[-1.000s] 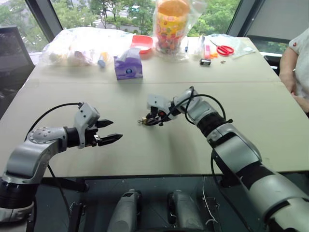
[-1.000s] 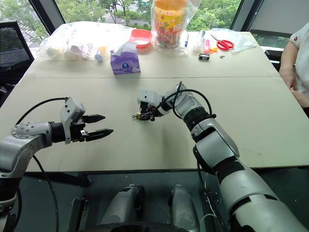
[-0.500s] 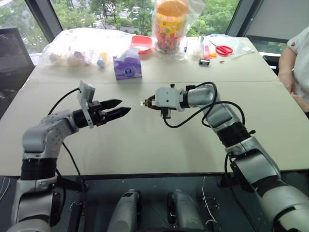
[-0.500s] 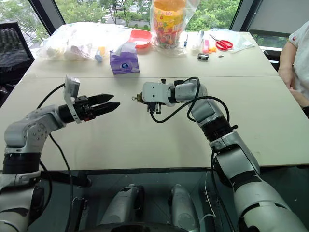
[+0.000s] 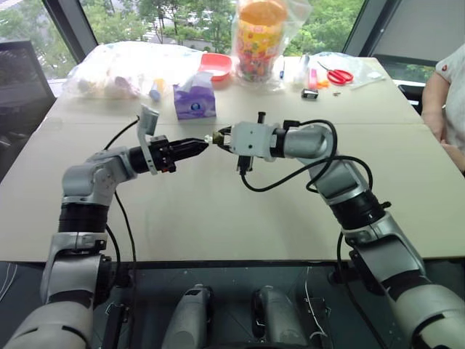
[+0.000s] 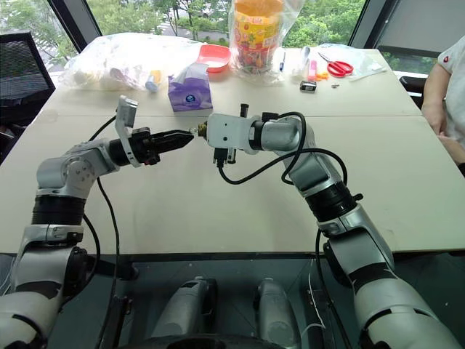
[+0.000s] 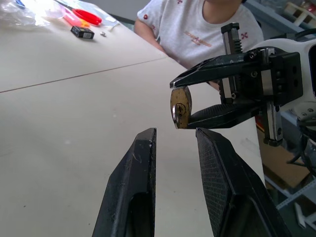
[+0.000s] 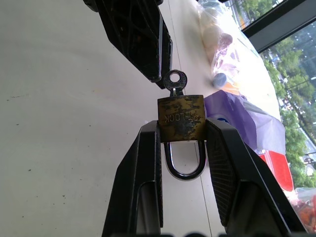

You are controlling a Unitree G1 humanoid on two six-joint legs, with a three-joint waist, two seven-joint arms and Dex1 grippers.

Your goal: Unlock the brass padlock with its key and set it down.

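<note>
I see the brass padlock's silver shackle pointing back between my right gripper's fingers, out of reach, so my left gripper needs to open and take over the padlock's body (image 8: 181,118).
The brass padlock (image 8: 180,118) is clamped by its sides between my right gripper's (image 8: 180,126) fingers, held above the table's middle. Its silver shackle (image 8: 185,160) points back toward the wrist. The key (image 8: 175,81) sticks out of the body's far end, round head outward. My left gripper (image 5: 202,145) faces it tip to tip from the left. In the left wrist view the padlock (image 7: 181,107) hangs just beyond my left fingertips (image 7: 148,136). A narrow gap stands between those fingers, with nothing in it.
Along the table's far side stand a purple tissue box (image 5: 194,102), a red bowl (image 5: 215,64), a bagged snack jar (image 5: 259,36), red scissors (image 5: 336,74) and a small black gadget (image 5: 309,93). A person (image 5: 450,94) sits at the right edge.
My right gripper lifted the padlock off the table and rolled it level. My left gripper rose and swung right to meet it, and its fingers narrowed.
</note>
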